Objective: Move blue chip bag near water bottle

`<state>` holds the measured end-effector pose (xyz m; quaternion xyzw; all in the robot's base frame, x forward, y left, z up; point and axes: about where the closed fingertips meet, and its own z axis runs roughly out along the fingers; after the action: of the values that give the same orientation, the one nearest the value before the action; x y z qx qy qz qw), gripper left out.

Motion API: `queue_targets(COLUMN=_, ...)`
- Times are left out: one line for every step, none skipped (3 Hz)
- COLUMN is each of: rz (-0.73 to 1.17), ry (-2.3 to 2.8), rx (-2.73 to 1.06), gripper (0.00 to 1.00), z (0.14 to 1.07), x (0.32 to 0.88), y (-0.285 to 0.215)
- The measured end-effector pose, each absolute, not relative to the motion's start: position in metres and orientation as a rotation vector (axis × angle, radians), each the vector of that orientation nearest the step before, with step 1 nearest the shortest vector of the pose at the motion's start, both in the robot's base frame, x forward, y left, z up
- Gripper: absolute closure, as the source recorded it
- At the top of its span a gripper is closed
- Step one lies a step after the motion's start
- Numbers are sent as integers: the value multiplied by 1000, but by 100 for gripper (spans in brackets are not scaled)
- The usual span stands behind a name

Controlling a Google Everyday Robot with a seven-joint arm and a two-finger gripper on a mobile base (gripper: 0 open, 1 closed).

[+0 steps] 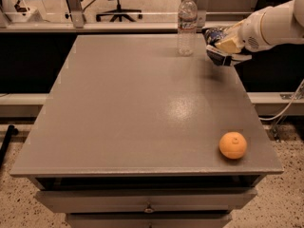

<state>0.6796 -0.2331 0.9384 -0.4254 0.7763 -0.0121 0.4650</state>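
Observation:
The robot's gripper will release the blue chip bag, now near the table's far corner, on the grey table [214, 59] just beside the water bottle.
The water bottle [187, 23] stands upright near the far edge of the grey table [123, 108], clear with a white cap. The blue chip bag [218, 45] is dark navy with white edges and sits just right of the bottle, near the table's far right corner. My gripper [223, 46] reaches in from the right on a white arm and is shut on the bag, which looks held slightly above or just at the tabletop. A small gap separates bag and bottle.
An orange [232, 145] lies near the front right corner of the table. Drawers [147, 205] sit below the front edge. Office chair legs [118, 13] and a desk frame stand behind the table.

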Motion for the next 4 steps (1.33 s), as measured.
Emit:
queue_targets(rz=-29, ry=1901, rx=-1027, gripper=100, z=937, x=678, y=-238)
queue_targets(rz=9, ry=1870, rx=-995, gripper=100, z=929, x=682, y=-228)
queue_targets(rz=44, ry=1853, rx=-946, gripper=100, z=918, x=688, y=-219)
queue_targets(rz=55, ry=1857, rx=-893, gripper=100, z=905, x=694, y=-219)
